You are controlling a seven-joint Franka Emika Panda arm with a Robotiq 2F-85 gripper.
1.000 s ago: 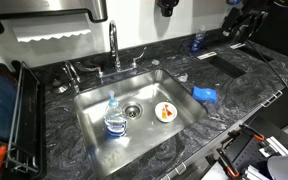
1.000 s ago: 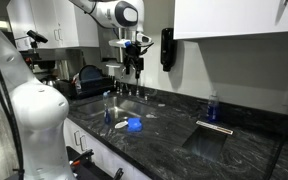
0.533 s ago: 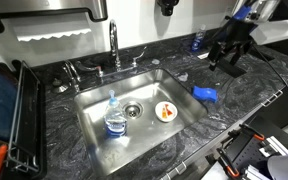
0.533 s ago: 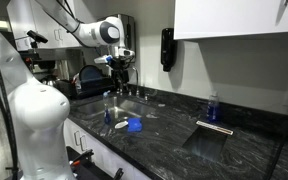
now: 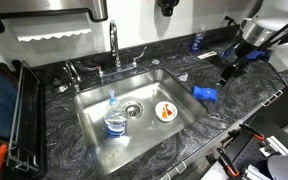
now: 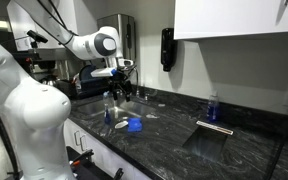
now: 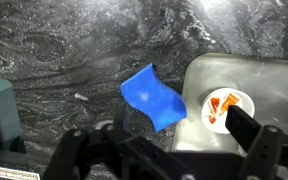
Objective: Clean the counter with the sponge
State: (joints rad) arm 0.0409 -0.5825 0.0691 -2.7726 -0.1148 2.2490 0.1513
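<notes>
The blue sponge's end (image 5: 199, 94) (image 7: 169, 109) nearest the steel sink is the next spot my gripper will go to, with its fingers shut before it gets there.
The blue sponge (image 5: 205, 95) lies on the dark marbled counter (image 5: 239, 100) just beside the steel sink's corner; it also shows in an exterior view (image 6: 134, 124) and, bent, in the wrist view (image 7: 152, 98). My gripper (image 5: 228, 74) hangs above the counter a little beyond the sponge, apart from it. In the wrist view its fingers (image 7: 169, 150) are spread wide and empty, with the sponge lying ahead of them on the counter (image 7: 64, 50).
The steel sink (image 5: 99, 130) holds a clear bottle (image 5: 114, 120) and a small white dish with orange bits (image 5: 165, 111), also in the wrist view (image 7: 226, 107). A faucet (image 5: 114, 45) stands behind. A small blue bottle (image 5: 197, 41) stands at the back. A black rack (image 5: 14, 120) sits at the side.
The arm has swung down from high above toward the counter and now hangs low near the sponge. The sponge has not moved.
</notes>
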